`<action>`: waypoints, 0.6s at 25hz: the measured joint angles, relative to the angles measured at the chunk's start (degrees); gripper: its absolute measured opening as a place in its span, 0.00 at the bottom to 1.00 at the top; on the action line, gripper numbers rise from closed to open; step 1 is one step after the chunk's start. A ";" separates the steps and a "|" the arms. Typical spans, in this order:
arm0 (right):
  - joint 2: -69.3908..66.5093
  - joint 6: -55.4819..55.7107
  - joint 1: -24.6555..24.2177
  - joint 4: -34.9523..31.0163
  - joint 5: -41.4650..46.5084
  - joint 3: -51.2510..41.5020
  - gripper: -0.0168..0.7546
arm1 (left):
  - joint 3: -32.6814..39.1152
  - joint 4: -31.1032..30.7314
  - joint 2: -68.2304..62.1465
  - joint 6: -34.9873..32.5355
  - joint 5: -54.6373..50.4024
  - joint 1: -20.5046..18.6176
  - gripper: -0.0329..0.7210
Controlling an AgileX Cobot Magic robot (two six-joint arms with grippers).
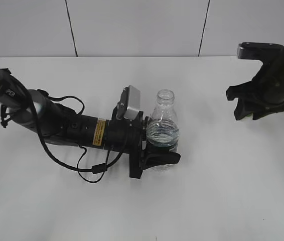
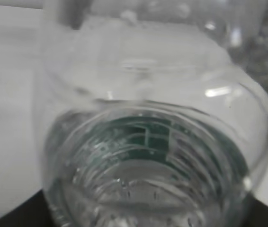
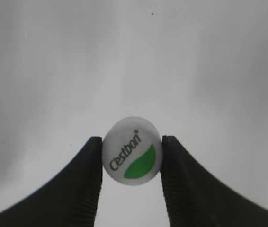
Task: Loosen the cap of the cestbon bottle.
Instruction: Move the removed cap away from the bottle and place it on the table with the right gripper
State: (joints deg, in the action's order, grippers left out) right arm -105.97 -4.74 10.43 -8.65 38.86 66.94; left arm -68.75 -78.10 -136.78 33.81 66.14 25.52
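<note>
My right gripper is to set the cap down on the bare white table (image 1: 237, 141) almost straight below where it is now.
The cestbon bottle (image 1: 162, 131) stands upright in the middle of the white table, its neck (image 1: 165, 96) open with no cap on it. My left gripper (image 1: 158, 144) is shut around its lower body. In the left wrist view the clear ribbed bottle (image 2: 148, 142) fills the frame, with its green label seen through the water. My right gripper (image 1: 255, 109) is far to the right, apart from the bottle. In the right wrist view my right gripper (image 3: 132, 163) is shut on the cap (image 3: 132, 157), white with a green patch and "Cestbon" text, between both black fingers.
The left arm and its black cable (image 1: 89, 168) lie low across the left half of the table (image 1: 217, 191). A white tiled wall (image 1: 132, 25) runs behind the table's far edge.
</note>
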 joint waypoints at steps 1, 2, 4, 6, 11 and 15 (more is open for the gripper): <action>0.00 0.67 0.00 0.00 -2.13 -1.65 0.40 | 0.00 0.00 0.00 0.00 0.00 0.00 0.58; 0.00 1.27 0.00 0.00 -4.08 -3.14 0.40 | 0.00 0.00 0.00 0.00 0.00 0.00 0.58; 0.01 2.07 -0.06 0.00 -7.01 -5.30 0.40 | 0.00 0.00 0.00 0.00 0.05 0.00 0.58; 0.01 2.63 -0.06 0.00 -8.73 -6.71 0.40 | 0.00 0.00 0.00 0.00 0.05 0.00 0.58; -2.35 3.30 -0.06 -0.24 -9.44 -7.09 0.40 | 0.00 0.00 0.00 -0.05 0.05 0.00 0.58; -4.99 3.41 -0.06 -0.58 -9.44 -7.27 0.40 | 0.00 -0.06 0.00 -0.05 0.05 0.00 0.58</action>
State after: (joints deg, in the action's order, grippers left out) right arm -110.95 -1.33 10.37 -9.24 29.42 59.67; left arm -68.75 -78.16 -136.78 33.76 66.19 25.52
